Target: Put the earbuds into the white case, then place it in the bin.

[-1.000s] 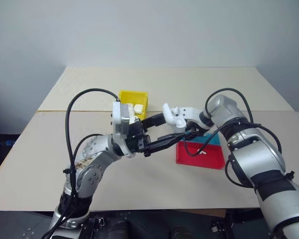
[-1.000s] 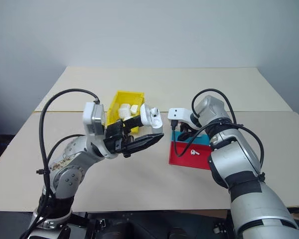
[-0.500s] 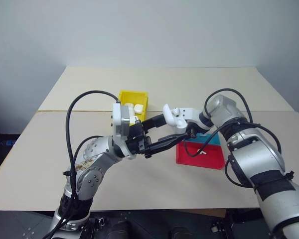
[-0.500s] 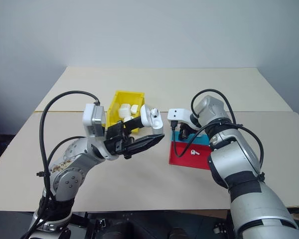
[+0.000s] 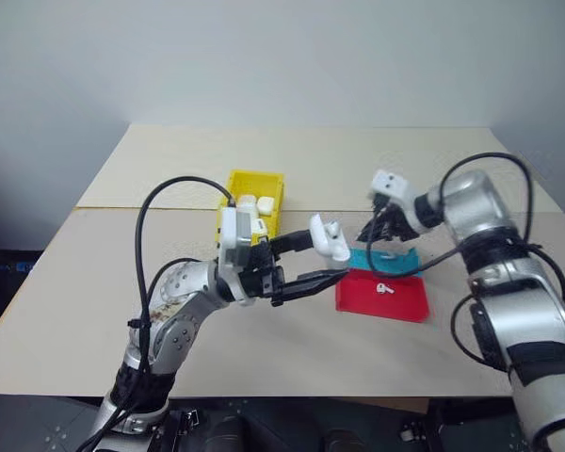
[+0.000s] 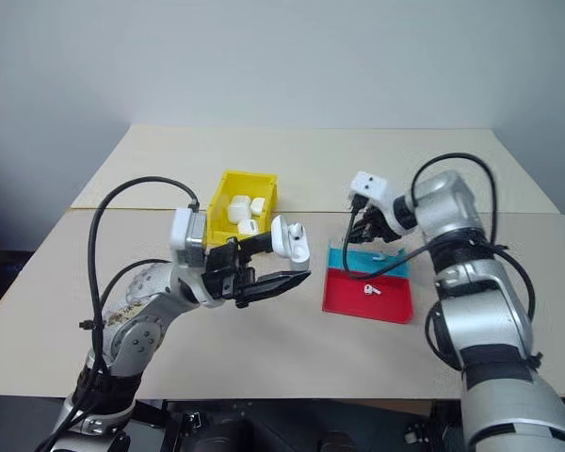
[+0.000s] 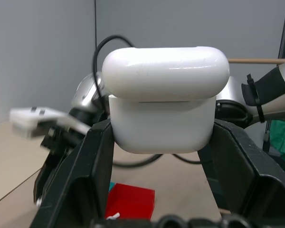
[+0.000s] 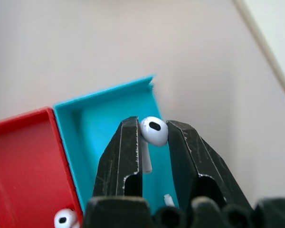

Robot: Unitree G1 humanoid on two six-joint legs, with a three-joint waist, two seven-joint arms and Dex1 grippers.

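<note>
The earbud will leave my right gripper inside the open white case (image 5: pixel 349 271) between my left gripper's black fingers.
My left gripper (image 5: pixel 322 260) is shut on the white case (image 5: pixel 328 238) and holds it above the table, left of the trays. The case (image 7: pixel 166 99) sits between both black fingers (image 7: pixel 85 166), and in the eye views its lid looks flipped up. Over the cyan tray (image 8: pixel 85 123), my right gripper (image 8: pixel 154 129) is shut on one of the earbuds (image 8: pixel 155 131), its stem pointing down between the fingers. From the head it shows as the right gripper (image 6: pixel 369 226) above the trays' far edge. Another earbud (image 6: pixel 370 290) lies in the red tray (image 6: pixel 395 306). The yellow bin (image 5: pixel 254 179) stands behind the left gripper.
Several look-alike white cases (image 6: pixel 243 205) lie in the yellow bin. The cyan tray (image 5: pixel 400 261) and red tray (image 5: pixel 405 301) stand side by side right of centre. A small white piece (image 8: pixel 167 199) lies in the cyan tray. Bare table (image 5: pixel 433 160) stretches behind.
My right gripper has shut on an earbud and has risen up and to the right, away from the case. The left gripper has sunk slightly with the case.
</note>
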